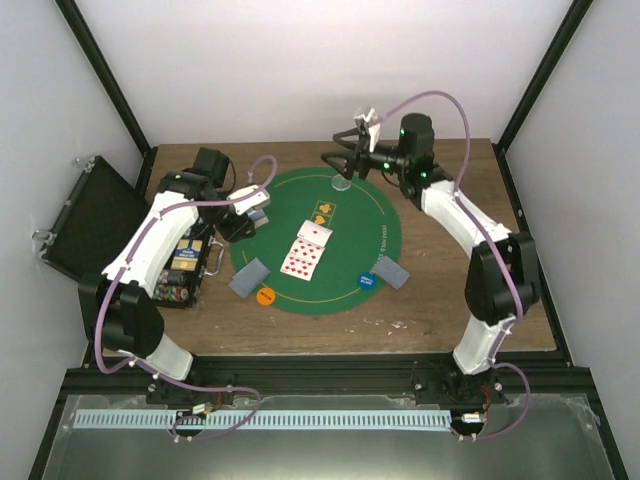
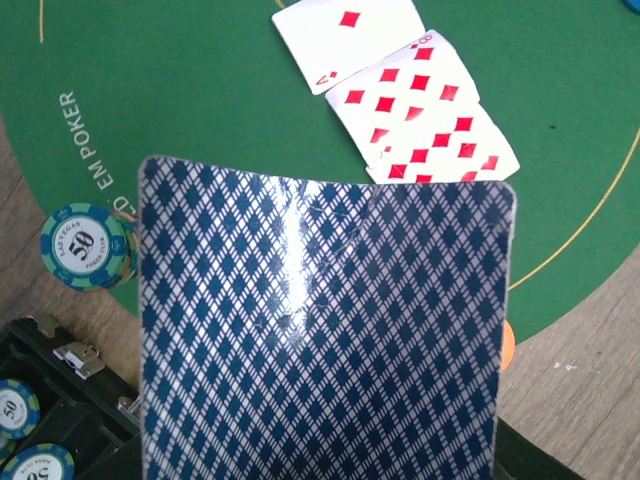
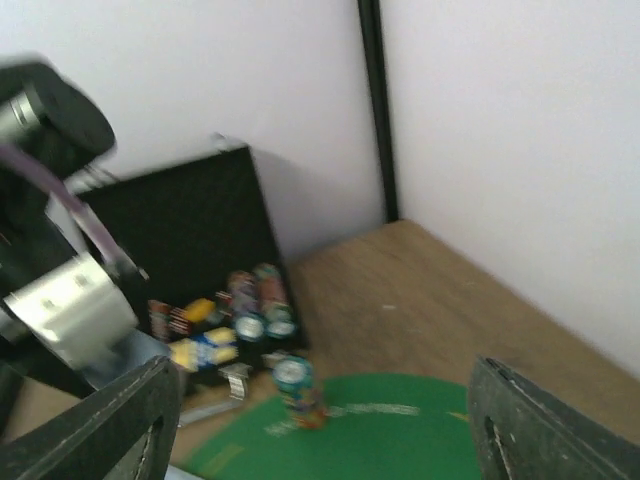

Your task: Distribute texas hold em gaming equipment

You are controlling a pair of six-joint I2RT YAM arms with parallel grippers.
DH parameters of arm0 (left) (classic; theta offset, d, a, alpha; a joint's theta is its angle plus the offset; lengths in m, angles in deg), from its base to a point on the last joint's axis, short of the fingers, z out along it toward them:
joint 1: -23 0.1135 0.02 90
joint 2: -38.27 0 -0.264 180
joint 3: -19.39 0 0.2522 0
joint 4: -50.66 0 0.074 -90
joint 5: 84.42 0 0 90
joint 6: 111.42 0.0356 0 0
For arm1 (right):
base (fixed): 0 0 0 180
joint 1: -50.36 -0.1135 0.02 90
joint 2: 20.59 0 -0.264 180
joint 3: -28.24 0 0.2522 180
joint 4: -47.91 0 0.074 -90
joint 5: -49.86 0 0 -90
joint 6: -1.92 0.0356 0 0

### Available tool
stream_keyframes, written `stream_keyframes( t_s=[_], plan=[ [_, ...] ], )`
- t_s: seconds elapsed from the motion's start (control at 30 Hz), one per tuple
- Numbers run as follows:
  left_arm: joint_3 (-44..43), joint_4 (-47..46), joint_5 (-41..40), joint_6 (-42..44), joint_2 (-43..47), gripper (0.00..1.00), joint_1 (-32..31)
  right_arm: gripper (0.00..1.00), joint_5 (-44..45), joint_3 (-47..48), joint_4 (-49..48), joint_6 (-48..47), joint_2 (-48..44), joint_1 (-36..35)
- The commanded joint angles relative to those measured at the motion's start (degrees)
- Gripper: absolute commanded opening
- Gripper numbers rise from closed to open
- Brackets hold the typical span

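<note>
My right gripper needs to next go to the blue-backed playing card in my left gripper and close on the card's free edge (image 1: 267, 217) (image 3: 160, 350).
My left gripper (image 1: 243, 218) hangs over the left edge of the green mat (image 1: 350, 215), shut on a blue-backed playing card (image 2: 320, 330) that fills most of the left wrist view and hides the fingers. Three face-up red-pipped cards (image 1: 308, 250) lie fanned at the mat's middle. Face-down cards lie at the front left (image 1: 249, 277) and front right (image 1: 392, 270), with an orange disc (image 1: 265, 296) and a blue disc (image 1: 368, 281) beside them. My right gripper (image 1: 343, 152) stands open and empty high above a clear disc (image 1: 341, 183) at the far edge.
A black case (image 1: 85, 215) stands open at the left, and its tray of poker chips (image 1: 185, 265) lies beside the mat. A stack of chips (image 2: 88, 245) stands on the mat's left rim. Black frame posts and white walls close in the table.
</note>
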Motion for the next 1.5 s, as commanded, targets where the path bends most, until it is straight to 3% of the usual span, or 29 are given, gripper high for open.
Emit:
stream_keyframes(
  t_s=[0.0,0.23,0.63,1.07,1.17,1.3,1.47],
  plan=[
    [-2.9,2.0,2.7,2.7,-0.2,0.46,-1.6,0.76,-19.5,10.1,11.9,26.0,9.2,-0.1],
    [-5.2,3.7,2.4,4.4,-1.4,0.46,-5.6,0.80,-21.3,15.7,19.2,21.3,14.6,-5.0],
    [-7.4,3.9,2.4,3.6,-2.9,0.46,-7.4,0.82,-25.1,17.8,16.6,21.6,20.6,-11.0],
    [-8.1,2.3,3.3,2.0,-3.1,0.44,-7.4,0.81,-20.6,20.5,20.7,18.4,23.9,-13.0],
    [-8.1,2.1,2.8,1.9,-3.1,0.44,-7.4,0.76,-18.1,21.1,25.0,15.5,23.4,-12.8],
    [-7.5,1.9,1.3,2.2,-2.9,0.44,-7.3,0.57,-16.2,20.4,27.2,14.7,22.1,-11.1],
    [-6.6,1.2,0.5,2.2,-3.0,0.44,-7.1,0.49,-15.2,19.2,28.6,13.1,20.4,-9.8]
  ],
)
